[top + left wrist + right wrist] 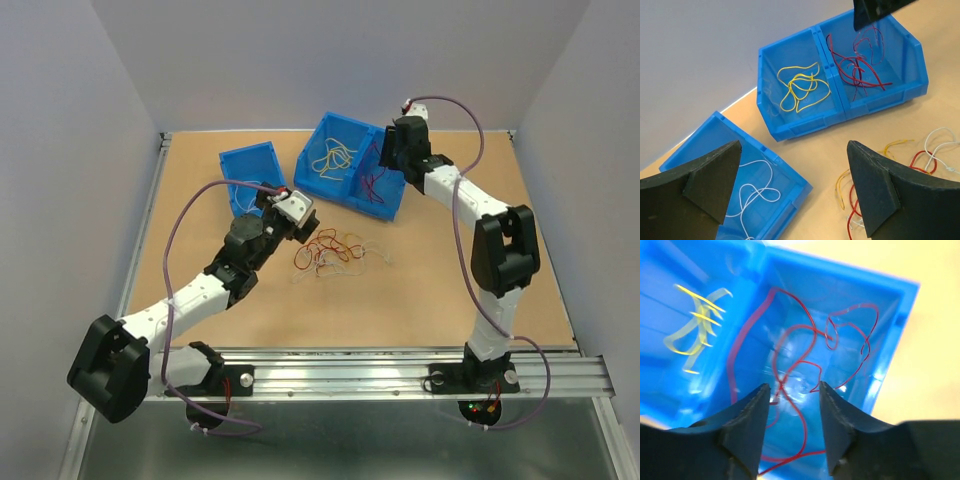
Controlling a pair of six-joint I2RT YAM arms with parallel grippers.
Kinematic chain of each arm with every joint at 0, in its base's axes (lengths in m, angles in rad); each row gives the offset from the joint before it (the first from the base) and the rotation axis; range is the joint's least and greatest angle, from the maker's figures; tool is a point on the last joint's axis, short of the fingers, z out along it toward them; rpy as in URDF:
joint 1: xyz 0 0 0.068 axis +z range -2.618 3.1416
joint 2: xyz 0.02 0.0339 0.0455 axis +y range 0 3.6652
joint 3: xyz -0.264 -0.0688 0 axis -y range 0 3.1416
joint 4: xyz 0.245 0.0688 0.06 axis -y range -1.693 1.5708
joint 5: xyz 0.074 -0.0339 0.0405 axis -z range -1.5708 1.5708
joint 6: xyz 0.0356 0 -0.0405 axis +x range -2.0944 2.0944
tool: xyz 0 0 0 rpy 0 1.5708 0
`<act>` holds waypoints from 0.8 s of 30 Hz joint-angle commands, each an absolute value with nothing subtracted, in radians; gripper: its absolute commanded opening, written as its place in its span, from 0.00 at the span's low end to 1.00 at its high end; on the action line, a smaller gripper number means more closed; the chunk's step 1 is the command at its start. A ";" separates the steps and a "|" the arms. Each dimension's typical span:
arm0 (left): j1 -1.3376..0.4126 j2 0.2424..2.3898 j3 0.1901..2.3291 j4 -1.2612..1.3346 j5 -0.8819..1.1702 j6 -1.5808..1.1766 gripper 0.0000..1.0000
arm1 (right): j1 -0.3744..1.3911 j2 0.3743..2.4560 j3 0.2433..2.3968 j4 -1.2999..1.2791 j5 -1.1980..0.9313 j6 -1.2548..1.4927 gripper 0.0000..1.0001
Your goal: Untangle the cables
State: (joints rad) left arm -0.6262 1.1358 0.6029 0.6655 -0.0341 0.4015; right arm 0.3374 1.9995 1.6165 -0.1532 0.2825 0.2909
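Next, I grip the white cable's near-side loop (324,265) with my left gripper, beside the red cable in the loose tangle mid-table.
A loose tangle of red, yellow and white cables (333,250) lies mid-table and also shows at the lower right of the left wrist view (920,155). My left gripper (302,216) hovers just left of it, wide open and holding nothing (792,175). My right gripper (384,150) hangs over the right compartment of the double blue bin (392,205), jaws apart (792,390). Red cables (800,355) lie loose in that compartment below the fingers, and none is pinched. Yellow cables (800,90) lie in the left compartment.
A single blue bin (243,162) at the back left holds a white cable (755,192). It sits right under my left gripper's left finger (705,180). Grey walls close the table on three sides, and a metal rail (350,375) runs along the near edge.
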 commanded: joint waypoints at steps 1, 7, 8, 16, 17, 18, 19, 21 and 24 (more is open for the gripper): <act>-0.623 1.140 0.661 0.663 0.036 0.425 0.99 | 0.368 1.814 1.548 -0.126 0.288 0.264 0.57; -0.624 1.203 0.721 0.537 0.156 0.472 0.99 | 0.443 1.652 1.349 -0.112 0.236 0.255 0.71; -0.624 1.225 0.732 0.517 0.167 0.477 0.99 | 0.454 1.605 1.316 -0.106 0.230 0.255 0.72; -0.626 1.272 0.781 0.401 0.265 0.534 0.98 | 0.488 1.344 0.978 -0.032 0.176 0.324 0.63; -0.627 1.276 0.782 0.387 0.282 0.552 0.97 | 0.486 1.309 0.918 -0.026 0.179 0.334 0.63; -0.629 1.278 0.782 0.368 0.319 0.561 0.97 | 0.488 1.246 0.884 -0.012 0.189 0.356 0.63; -0.629 1.281 0.784 0.351 0.339 0.592 0.96 | 0.488 1.211 0.855 -0.009 0.186 0.365 0.63; -0.635 1.293 0.791 0.318 0.374 0.632 0.96 | 0.488 1.157 0.771 0.041 0.163 0.380 0.62; -0.660 1.339 0.821 0.200 0.388 0.686 0.92 | 0.488 1.080 0.678 0.067 0.143 0.417 0.61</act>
